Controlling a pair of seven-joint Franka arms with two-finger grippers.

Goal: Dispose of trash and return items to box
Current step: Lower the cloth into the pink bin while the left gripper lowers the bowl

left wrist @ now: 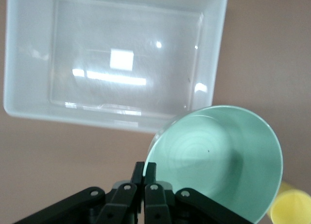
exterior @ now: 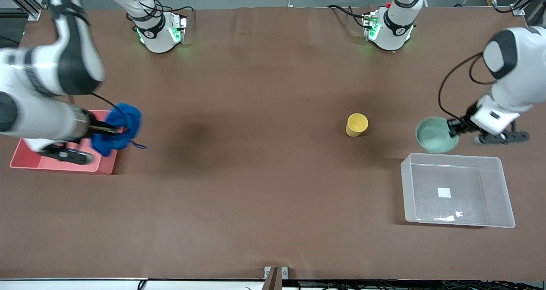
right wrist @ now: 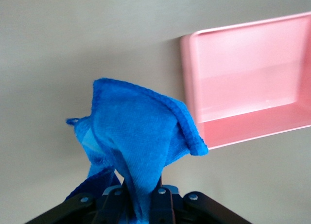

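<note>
Next, my left gripper lets go of the mint-green bowl over the white label on the clear box's bottom (exterior: 450,197) (left wrist: 114,53). The bowl is now lifted beside the box.
The blue cloth rag (exterior: 118,128) hangs in the air at the edge of the pink bin (exterior: 25,159), with my right gripper (exterior: 114,130) shut on it. The right wrist view shows the rag (right wrist: 138,136) bunched between the closed fingers, the pink bin (right wrist: 243,78) just past it. My left gripper (exterior: 451,126) is shut on the rim of the mint-green bowl (exterior: 434,134), lifted beside the clear box (exterior: 499,194). Its wrist view shows the bowl (left wrist: 218,156) pinched at its rim, the box (left wrist: 29,49) below. The yellow cup (exterior: 356,125) stands upright on the table.
The brown table stretches between the pink bin at the right arm's end and the clear box at the left arm's end. A white label (exterior: 444,192) lies on the box floor. Both arm bases stand along the table's edge farthest from the front camera.
</note>
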